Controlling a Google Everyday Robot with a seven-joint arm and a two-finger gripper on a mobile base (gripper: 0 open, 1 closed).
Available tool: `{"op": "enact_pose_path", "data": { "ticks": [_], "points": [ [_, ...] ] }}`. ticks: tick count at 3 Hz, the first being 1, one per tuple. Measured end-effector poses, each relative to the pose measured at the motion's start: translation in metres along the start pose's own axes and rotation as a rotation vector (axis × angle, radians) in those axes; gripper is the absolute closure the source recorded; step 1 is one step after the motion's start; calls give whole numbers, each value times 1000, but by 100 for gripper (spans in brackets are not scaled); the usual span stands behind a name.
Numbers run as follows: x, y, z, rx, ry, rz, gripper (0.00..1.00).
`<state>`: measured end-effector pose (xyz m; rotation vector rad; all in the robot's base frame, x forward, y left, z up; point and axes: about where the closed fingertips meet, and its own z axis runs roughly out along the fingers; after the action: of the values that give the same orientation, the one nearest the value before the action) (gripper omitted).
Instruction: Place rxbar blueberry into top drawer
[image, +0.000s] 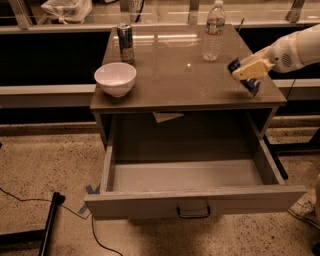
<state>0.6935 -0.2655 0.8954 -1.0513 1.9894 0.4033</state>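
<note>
I should let go of the rxbar blueberry with my gripper in the back part of the open top drawer (219, 152), below the side of the water bottle.
My gripper (247, 73) reaches in from the right over the table's right edge. It is shut on the rxbar blueberry (252, 86), a dark blue wrapper that sticks out below and behind the cream fingers (251, 70) and hangs a little above the tabletop. The top drawer (195, 200) is pulled wide open below the table, with its dark handle at the centre of the front panel. Its inside looks empty.
On the tabletop (175, 75) stand a white bowl (115, 78) at the front left, a can (125, 42) at the back left and a clear water bottle (213, 31) at the back right. A paper scrap (167, 116) hangs under the tabletop. Cables lie on the floor at left.
</note>
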Motion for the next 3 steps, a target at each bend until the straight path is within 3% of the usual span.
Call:
{"op": "enact_pose_path", "data": {
  "ticks": [1, 3],
  "points": [
    [5, 31, 4, 6, -15, 3, 100],
    [74, 111, 20, -91, 101, 41, 100]
  ]
}}
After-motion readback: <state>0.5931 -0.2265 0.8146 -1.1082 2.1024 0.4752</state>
